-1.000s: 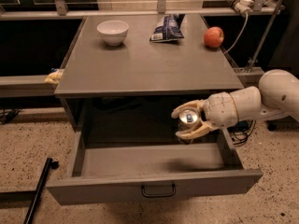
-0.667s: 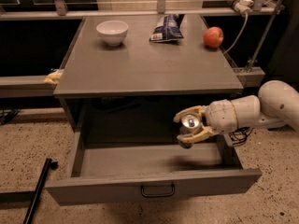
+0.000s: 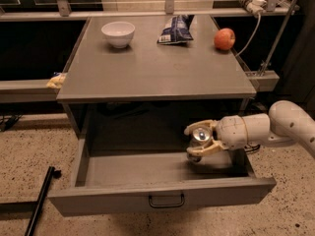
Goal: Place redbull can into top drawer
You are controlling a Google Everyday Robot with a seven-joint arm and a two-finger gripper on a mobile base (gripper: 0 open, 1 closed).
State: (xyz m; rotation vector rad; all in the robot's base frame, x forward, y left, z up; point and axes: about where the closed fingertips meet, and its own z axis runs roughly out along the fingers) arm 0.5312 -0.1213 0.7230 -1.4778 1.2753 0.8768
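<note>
Next, I set the redbull can on the drawer's bottom behind the front panel [image 3: 193, 162], toward my arm's side, with my gripper.
The top drawer [image 3: 162, 193] is pulled open below the grey table, its dark bail handle [image 3: 166, 201] centred on the front panel. My gripper [image 3: 199, 140] reaches in from the right and is shut on the redbull can [image 3: 200, 136], whose silver pull-tab top faces the camera. The can is held inside the drawer's right part, with its lower end at or just above the drawer floor; I cannot tell whether it touches.
On the table top [image 3: 157, 68] stand a white bowl [image 3: 118, 33], a blue-and-white snack bag [image 3: 175, 29] and a red apple [image 3: 224, 39]. A black bar [image 3: 39, 200] lies on the floor at the left. Rails run behind the table.
My gripper has sunk lower into the drawer with the can and moved a little to the right.
</note>
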